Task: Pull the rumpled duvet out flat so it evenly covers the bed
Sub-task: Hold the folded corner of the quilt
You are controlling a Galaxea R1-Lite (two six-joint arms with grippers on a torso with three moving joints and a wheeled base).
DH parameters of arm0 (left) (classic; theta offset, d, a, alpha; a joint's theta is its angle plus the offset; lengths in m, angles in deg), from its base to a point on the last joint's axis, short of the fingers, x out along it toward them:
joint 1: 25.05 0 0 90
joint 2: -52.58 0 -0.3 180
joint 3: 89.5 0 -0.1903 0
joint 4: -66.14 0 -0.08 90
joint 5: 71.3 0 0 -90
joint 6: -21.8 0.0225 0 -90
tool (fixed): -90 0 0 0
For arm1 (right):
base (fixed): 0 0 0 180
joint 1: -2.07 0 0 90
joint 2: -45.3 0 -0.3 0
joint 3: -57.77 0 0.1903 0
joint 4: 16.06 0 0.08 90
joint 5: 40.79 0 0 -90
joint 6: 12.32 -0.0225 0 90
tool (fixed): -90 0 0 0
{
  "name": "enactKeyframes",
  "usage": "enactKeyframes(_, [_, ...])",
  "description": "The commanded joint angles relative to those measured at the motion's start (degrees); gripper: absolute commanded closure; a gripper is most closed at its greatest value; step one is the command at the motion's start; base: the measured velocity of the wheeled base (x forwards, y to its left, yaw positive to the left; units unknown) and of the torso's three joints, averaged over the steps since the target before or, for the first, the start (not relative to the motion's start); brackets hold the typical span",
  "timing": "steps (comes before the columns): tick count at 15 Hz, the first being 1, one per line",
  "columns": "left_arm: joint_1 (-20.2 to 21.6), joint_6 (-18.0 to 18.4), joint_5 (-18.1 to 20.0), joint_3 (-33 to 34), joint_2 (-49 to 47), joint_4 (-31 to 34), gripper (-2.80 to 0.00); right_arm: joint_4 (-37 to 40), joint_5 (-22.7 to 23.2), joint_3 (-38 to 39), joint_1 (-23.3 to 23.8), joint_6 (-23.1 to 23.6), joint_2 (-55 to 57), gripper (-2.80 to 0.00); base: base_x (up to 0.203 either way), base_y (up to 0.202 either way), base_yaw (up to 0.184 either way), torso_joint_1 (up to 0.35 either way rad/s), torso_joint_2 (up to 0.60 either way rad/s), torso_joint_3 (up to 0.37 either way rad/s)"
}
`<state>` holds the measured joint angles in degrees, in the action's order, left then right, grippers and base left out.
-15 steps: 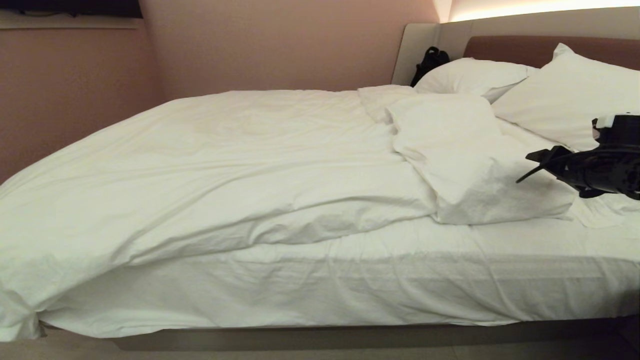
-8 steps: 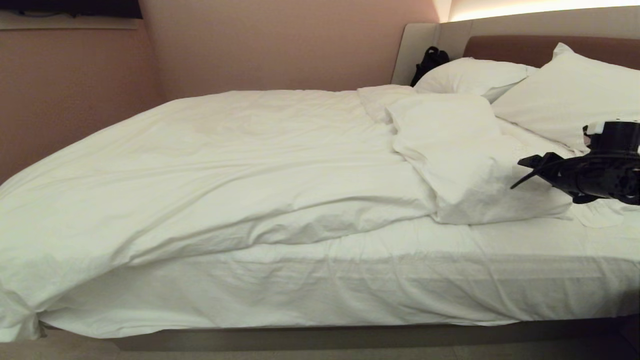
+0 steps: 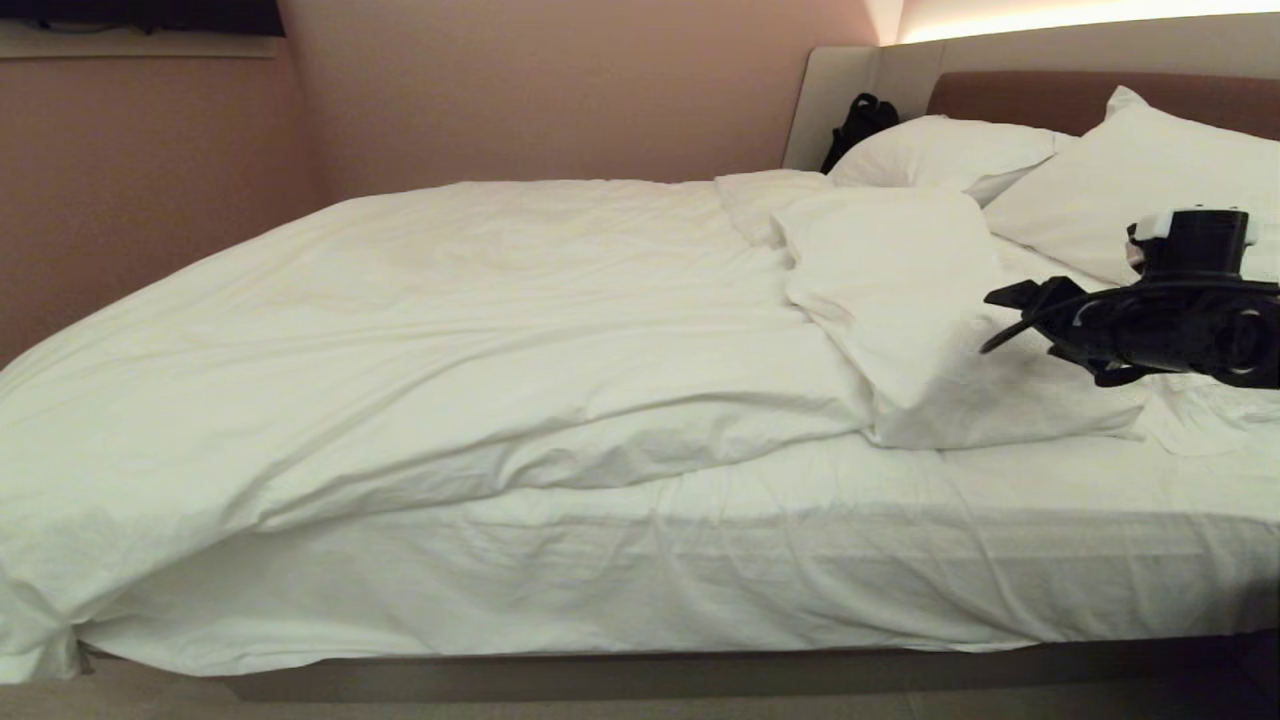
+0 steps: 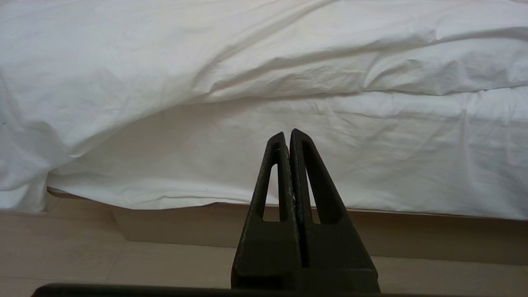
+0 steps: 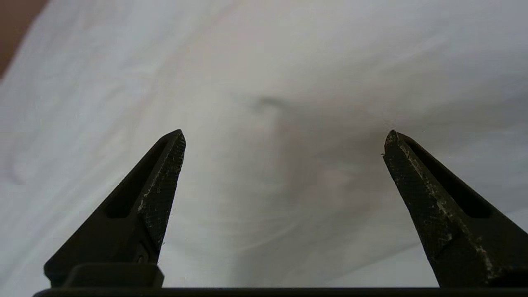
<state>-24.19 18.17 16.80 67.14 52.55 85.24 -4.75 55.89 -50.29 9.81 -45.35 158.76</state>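
My right gripper will go next to the folded flap's near corner point(image 3: 924, 391), by the white duvet's pillow end, and close there.
The white duvet point(image 3: 480, 300) lies rumpled across the bed point(image 3: 700, 560). Its near edge sits back from the mattress side, and its corner by the pillows is folded back into a thick flap point(image 3: 930, 330). My right gripper point(image 3: 988, 322) hovers open just above that flap, reaching in from the right, with nothing between its fingers. Seen from the right wrist, the open gripper point(image 5: 284, 135) has only white fabric point(image 5: 272, 74) close beneath it. My left gripper point(image 4: 287, 134) is shut and empty, held low in front of the bed's side, below the duvet's hanging edge point(image 4: 206, 49).
Two white pillows point(image 3: 940, 150) point(image 3: 1120, 180) lean on the brown headboard point(image 3: 1020, 95). A black bag point(image 3: 858, 125) sits beside them at the far corner. A pink wall runs along the far side. The grey-beige base point(image 3: 600, 675) meets the floor in front.
My right gripper has moved left and a little up, from beside the pillow to over the folded duvet flap, with its fingers spreading wider. The left arm and the bedding have not moved.
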Motion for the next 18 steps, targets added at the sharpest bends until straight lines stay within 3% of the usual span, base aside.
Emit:
enactKeyframes(1, [0.0, -0.1, 0.0, 0.0, 0.0, 0.0, 0.00, 10.6, 0.6, -1.9, -1.0, -8.4, -1.3, -2.80, 0.000, 0.000, 0.000, 0.000, 0.00, 0.000])
enactKeyframes(5, [0.0, -0.1, 0.0, 0.0, -0.1, 0.0, 0.00, 27.1, 0.8, -10.1, -2.9, -16.7, -1.1, -2.80, 0.000, 0.000, 0.000, 0.000, 0.00, 0.000])
enactKeyframes(6, [0.0, -0.1, 0.0, 0.0, 0.0, 0.0, 0.00, 28.2, 0.8, -10.3, -3.2, -17.9, -0.8, -2.80, 0.000, 0.000, 0.000, 0.000, 0.00, 0.000])
enactKeyframes(11, [0.0, -0.1, 0.0, 0.0, -0.1, 0.0, 0.00, 29.6, 1.3, -9.4, -3.1, -21.2, 0.1, -2.80, 0.000, 0.000, 0.000, 0.000, 0.00, 0.000])
enactKeyframes(16, [0.0, -0.1, 0.0, 0.0, 0.0, 0.0, 0.00, 28.9, 11.3, -9.9, -1.3, -25.1, 3.6, -2.80, 0.000, 0.000, 0.000, 0.000, 0.00, 0.000])
enactKeyframes(18, [0.0, -0.1, 0.0, 0.0, -0.1, 0.0, 0.00, 27.3, 13.3, -10.6, -0.2, -25.3, 5.1, -2.80, 0.000, 0.000, 0.000, 0.000, 0.00, 0.000])
